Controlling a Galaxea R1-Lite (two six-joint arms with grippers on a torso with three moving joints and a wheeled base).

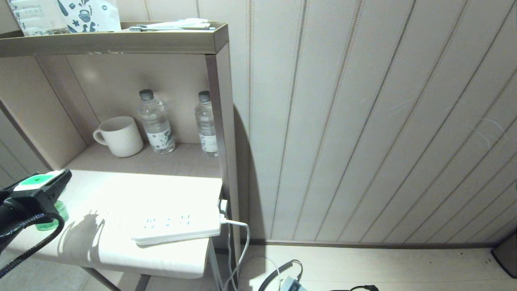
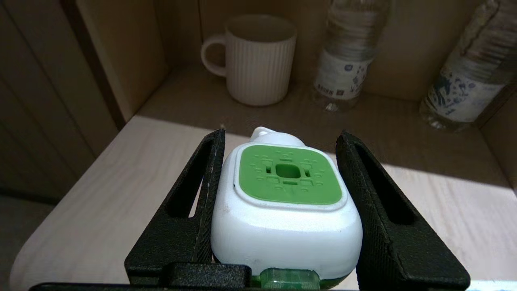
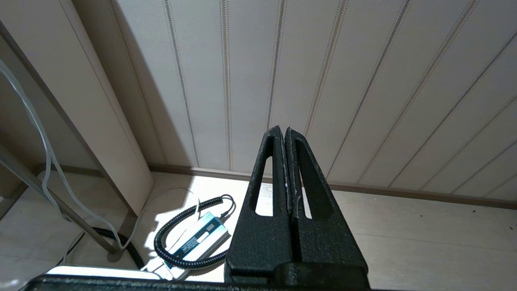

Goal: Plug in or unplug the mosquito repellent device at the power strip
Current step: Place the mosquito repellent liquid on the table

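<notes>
The robot's left gripper needs to set the mosquito repellent device down on the white table top in front of the mug (image 1: 96,190).
My left gripper (image 1: 56,180) is at the left end of the white table top (image 1: 121,194), shut on the mosquito repellent device (image 1: 34,181). In the left wrist view the device (image 2: 286,202) fills the space between the black fingers (image 2: 202,190), its green vented face up and its green bottle (image 2: 288,279) hanging down toward the table. It is held just above the table. The power strip (image 1: 177,226) lies flat at the table's front right corner, sockets up, its white cord (image 1: 238,224) dropping off the right end. My right gripper (image 3: 284,130) is shut and empty, out in front of the wall, outside the head view.
A white ribbed mug (image 1: 121,136) and two clear water bottles (image 1: 156,123) (image 1: 207,125) stand in the shelf recess behind the table. A dark upright post (image 1: 223,121) bounds the shelf on the right. A power adapter with a coiled black cable (image 3: 194,240) lies on the floor.
</notes>
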